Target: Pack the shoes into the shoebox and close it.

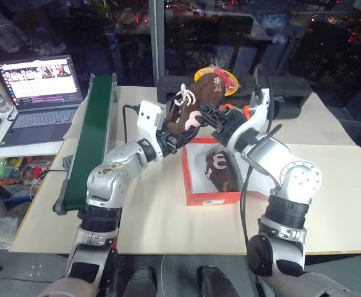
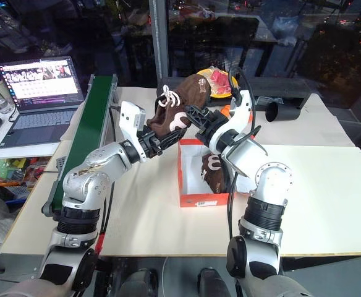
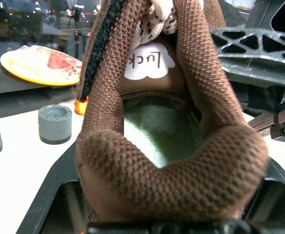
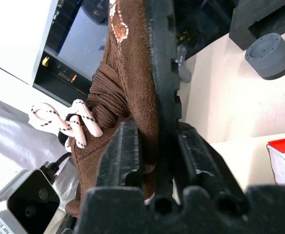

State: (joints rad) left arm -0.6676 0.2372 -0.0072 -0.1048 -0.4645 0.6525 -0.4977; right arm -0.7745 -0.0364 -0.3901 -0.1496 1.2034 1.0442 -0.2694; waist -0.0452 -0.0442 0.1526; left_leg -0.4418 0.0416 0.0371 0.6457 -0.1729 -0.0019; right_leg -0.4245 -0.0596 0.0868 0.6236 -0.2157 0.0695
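I should let go of the brown shoe, now hanging just behind the open shoebox, in my right gripper in the shoebox [image 1: 200, 176], between the other shoe and the conveyor-side.
One brown shoe [image 1: 191, 106] with white laces hangs in the air just behind the open red-orange shoebox [image 1: 211, 198]. My left gripper [image 1: 171, 140] is shut on its heel end, and the heel [image 3: 172, 165] sits wedged between my fingers in the left wrist view. My right gripper [image 1: 208, 117] is shut on the same shoe from the other side, pinching its side wall and dark sole [image 4: 157, 73]. The other brown shoe [image 1: 221, 171], with white markings, lies inside the box against its white interior.
A yellow plate [image 1: 225, 79] with food sits behind the held shoe. Grey cylinders [image 3: 54, 123] and a black tube [image 2: 280, 110] stand on the table at the back. A green conveyor [image 1: 94, 133] runs along the left, with a laptop [image 1: 38, 93] beyond it.
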